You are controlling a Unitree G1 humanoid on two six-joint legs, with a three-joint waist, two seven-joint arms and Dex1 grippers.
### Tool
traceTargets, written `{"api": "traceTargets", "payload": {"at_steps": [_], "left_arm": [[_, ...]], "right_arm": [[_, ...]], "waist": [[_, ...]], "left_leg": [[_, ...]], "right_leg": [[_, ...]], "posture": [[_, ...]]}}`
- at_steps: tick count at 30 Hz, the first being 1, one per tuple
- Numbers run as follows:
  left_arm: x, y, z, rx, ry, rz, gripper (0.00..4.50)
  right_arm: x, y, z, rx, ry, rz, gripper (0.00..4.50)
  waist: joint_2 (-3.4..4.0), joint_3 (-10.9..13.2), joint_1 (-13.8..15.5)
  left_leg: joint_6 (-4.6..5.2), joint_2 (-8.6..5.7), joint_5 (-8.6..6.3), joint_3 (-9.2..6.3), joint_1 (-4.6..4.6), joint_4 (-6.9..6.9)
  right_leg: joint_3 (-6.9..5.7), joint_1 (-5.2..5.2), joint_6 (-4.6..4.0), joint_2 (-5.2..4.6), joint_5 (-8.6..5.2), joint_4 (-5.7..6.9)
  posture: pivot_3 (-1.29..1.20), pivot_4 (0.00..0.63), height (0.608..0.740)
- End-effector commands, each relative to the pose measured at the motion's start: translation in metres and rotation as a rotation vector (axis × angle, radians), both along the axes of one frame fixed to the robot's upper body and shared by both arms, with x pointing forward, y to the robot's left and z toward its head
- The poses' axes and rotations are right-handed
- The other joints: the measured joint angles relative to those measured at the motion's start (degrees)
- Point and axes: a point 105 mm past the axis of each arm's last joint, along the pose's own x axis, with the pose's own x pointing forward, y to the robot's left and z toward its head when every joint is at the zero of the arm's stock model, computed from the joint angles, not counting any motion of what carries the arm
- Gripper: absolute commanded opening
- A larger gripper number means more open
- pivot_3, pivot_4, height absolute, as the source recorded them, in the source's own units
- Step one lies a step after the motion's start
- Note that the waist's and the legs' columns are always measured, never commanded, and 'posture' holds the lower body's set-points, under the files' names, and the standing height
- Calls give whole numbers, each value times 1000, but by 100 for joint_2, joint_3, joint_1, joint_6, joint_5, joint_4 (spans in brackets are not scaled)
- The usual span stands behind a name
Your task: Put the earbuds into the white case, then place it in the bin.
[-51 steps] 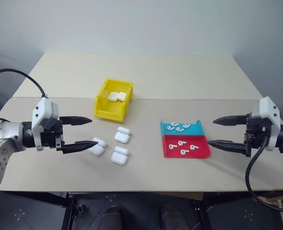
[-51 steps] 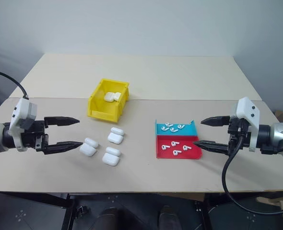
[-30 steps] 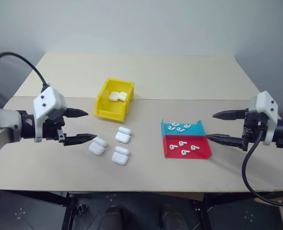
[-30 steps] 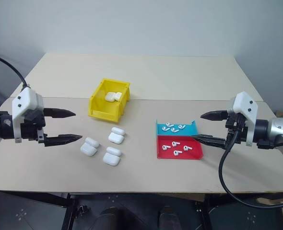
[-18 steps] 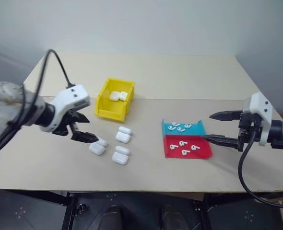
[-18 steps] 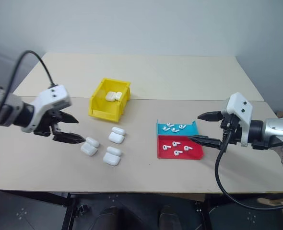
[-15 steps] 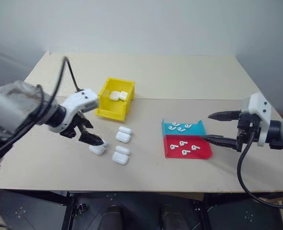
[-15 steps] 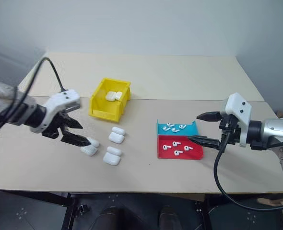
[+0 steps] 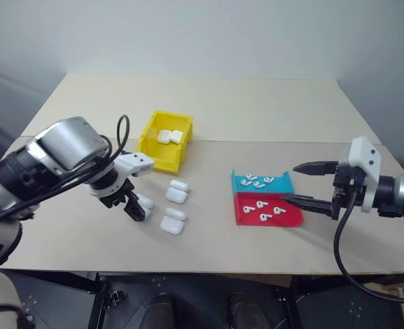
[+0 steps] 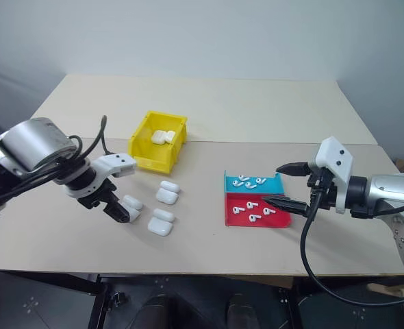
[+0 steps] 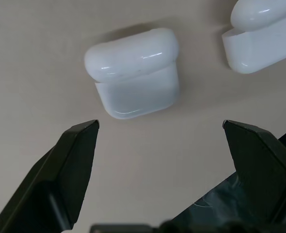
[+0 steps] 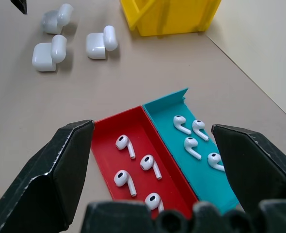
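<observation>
An earbud in the tray's red half (image 9: 277, 210) (image 12: 153, 200) lies farthest from the white cases. Next, my right gripper closes on that earbud.
Several white cases lie open on the table in front of the yellow bin (image 9: 158, 162). My left gripper (image 9: 135, 209) points straight down over the leftmost pair, open, just above them. In the left wrist view one white case (image 11: 133, 73) lies just beyond the spread fingertips and a second case (image 11: 264, 29) lies beside it. Nothing is held. The earbuds (image 9: 255, 182) lie loose in the tray, several in the teal half and several more earbuds (image 12: 133, 167) in the red half. My right gripper (image 9: 290, 184) hovers open at the tray's right edge, pointing left.
Two white cases (image 9: 168, 136) lie inside the bin. Two more case pairs (image 9: 179, 194) sit between the bin and the table's front edge. The red-and-teal tray (image 9: 291, 221) lies right of centre. A seam (image 9: 270, 142) crosses the table at the bin.
My left arm has swung in from the left and turned its gripper from level to pointing down over the leftmost cases. The right gripper has stayed beside the tray.
</observation>
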Motion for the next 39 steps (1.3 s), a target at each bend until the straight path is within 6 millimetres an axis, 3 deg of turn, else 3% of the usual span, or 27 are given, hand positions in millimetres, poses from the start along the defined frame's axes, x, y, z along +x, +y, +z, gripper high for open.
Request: {"api": "traceTargets", "payload": {"at_steps": [1, 9, 26, 39], "left_arm": [[4, 3, 2, 12, -10, 46, 4455], [13, 2, -11, 28, 10, 160, 4455], [22, -10, -35, 86, -42, 207, 4455], [25, -15, -29, 78, -75, 193, 4455]], "right_arm": [[-6, 0, 10, -2, -36, 13, 4500], [-6, 0, 13, -4, -27, 21, 4500], [-5, -4, 11, -12, -7, 12, 4500], [-8, -4, 8, -8, -7, 5, 4500]], "waist": [[0, 0, 7], [0, 1, 14], [8, -4, 109], [15, -7, 97]], "left_leg": [[0, 0, 0, 0, 0, 0], [0, -2, 0, -2, 1, 3], [-2, -7, 1, -1, 31, 2], [-3, -11, 2, -1, 40, -6]], "right_leg": [[0, 0, 0, 0, 0, 1], [1, 0, 1, -1, -1, 7], [1, 27, 0, -5, -1, 10], [2, 33, 0, -7, -2, 8]], "posture": [[0, 150, 740], [0, 150, 740], [0, 150, 740], [0, 150, 740]]}}
